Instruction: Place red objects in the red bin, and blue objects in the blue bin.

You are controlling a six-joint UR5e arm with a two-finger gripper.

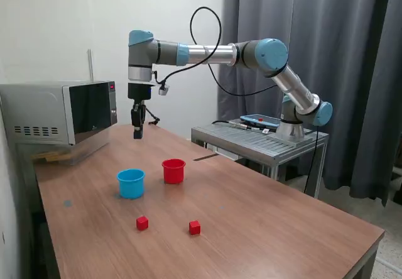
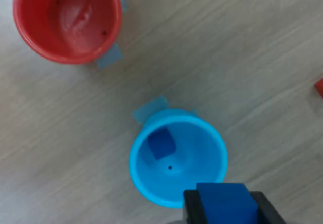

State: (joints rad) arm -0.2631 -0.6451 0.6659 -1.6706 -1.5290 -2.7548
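Note:
Next, my gripper puts its dark blue cube down inside the light-blue cup (image 1: 130,188) (image 2: 186,157) beside the other dark blue cube and lets go.
My gripper (image 1: 137,130) hangs high over the table, roughly above the blue cup. In the wrist view it (image 2: 223,213) is shut on a dark blue cube (image 2: 222,198). The light-blue cup (image 1: 130,183) stands upright, and the wrist view shows a second dark blue cube (image 2: 161,143) lying inside it (image 2: 151,183). The red cup (image 1: 173,171) stands on the exterior view's right of the blue one and is empty inside (image 2: 68,19). Two red cubes (image 1: 142,223) (image 1: 195,227) lie on the table in front of the cups. A red sliver (image 2: 319,86) shows at the wrist view's edge.
A microwave (image 1: 59,112) stands at the table's back on the exterior view's left. A metal stand (image 1: 257,141) carries the arm's base and a tablet at the exterior view's right. The wooden table (image 1: 264,222) ends near the front right. Bits of tape (image 2: 108,57) sit beside each cup.

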